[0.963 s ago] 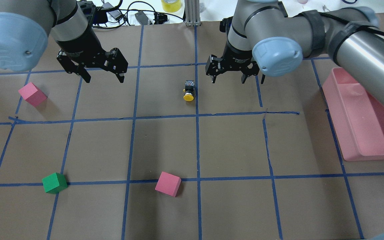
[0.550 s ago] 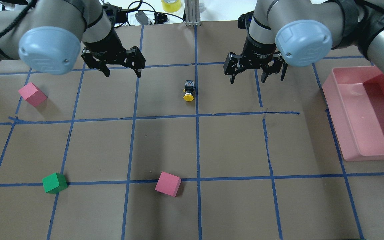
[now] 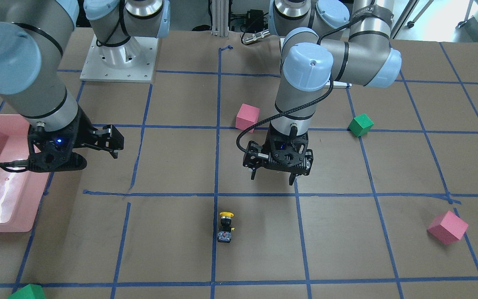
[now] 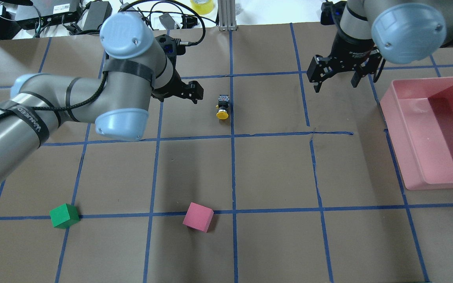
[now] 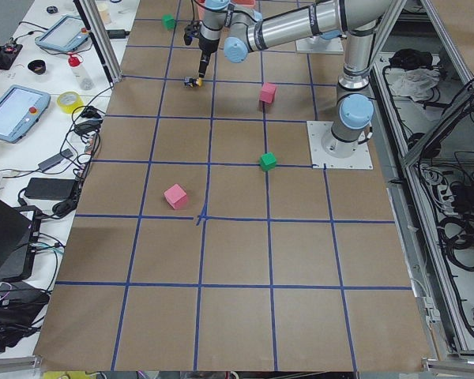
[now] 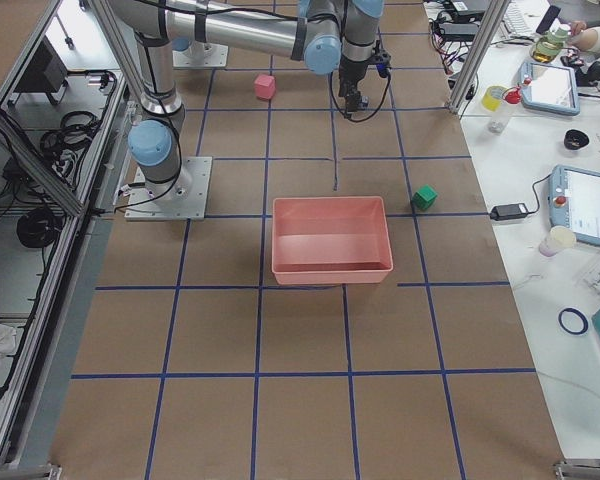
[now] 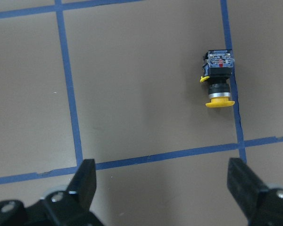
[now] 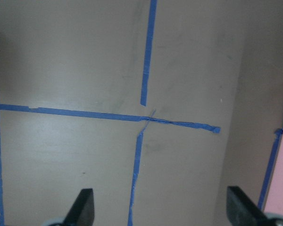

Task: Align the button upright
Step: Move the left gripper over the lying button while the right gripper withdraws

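Note:
I should move my left gripper next to the yellow cap [image 3: 226, 214] [image 7: 220, 101] of the button that lies beside the blue tape line and close it there.
The button [image 4: 222, 107] lies on its side on the brown paper next to a blue tape line, with its yellow cap toward the robot. It also shows in the front view [image 3: 225, 226] and the left wrist view [image 7: 218, 77]. My left gripper [image 3: 273, 177] is open and empty, hovering just to the robot's left of the button. In its wrist view [image 7: 162, 188] the button lies ahead and right of the jaws. My right gripper [image 4: 336, 84] is open and empty, well to the button's right, over bare paper [image 8: 160, 212].
A pink bin [image 4: 407, 157] stands on the right, well in from the table's edge. A pink cube [image 4: 198, 216] and a green cube [image 4: 64, 215] sit nearer the robot. Another pink cube [image 3: 447, 227] is on the robot's left, hidden by my left arm in the overhead view.
My left arm has swung right, bringing its open gripper close beside the button. My right gripper has moved right and away, toward the bin. The button has not moved.

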Tool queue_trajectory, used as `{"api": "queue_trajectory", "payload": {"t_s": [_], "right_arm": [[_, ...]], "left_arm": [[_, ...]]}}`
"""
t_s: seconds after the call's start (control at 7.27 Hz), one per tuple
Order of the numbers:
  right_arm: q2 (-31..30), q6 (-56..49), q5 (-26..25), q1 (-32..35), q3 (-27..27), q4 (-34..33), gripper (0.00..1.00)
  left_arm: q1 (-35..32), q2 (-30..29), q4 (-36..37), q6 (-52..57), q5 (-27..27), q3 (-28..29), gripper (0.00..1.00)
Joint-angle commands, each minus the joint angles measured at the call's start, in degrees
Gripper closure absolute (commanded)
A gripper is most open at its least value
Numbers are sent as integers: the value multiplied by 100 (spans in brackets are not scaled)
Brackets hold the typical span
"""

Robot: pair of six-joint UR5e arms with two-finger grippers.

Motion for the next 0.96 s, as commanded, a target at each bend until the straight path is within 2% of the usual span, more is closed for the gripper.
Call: {"api": "queue_trajectory", "payload": {"t_s": [0.0,0.28,0.41,0.83], "right_arm": [[-270,-75,-75,-352,-8,97,0],[-279,-75,-180,-554,0,-60,0],[-323,-83,-207,-590,-26,-44,0],[-332,-83,-259,-607,0,0,0]], "left_arm": [[-228,-234,1672,-257,112,-803,0],[-395,-655,3243,-329,156,-1479,0],[-622,-901,3703,-747,391,-1604,1],[-906,-1649,4681,-1103,596,-1449,3]]}}
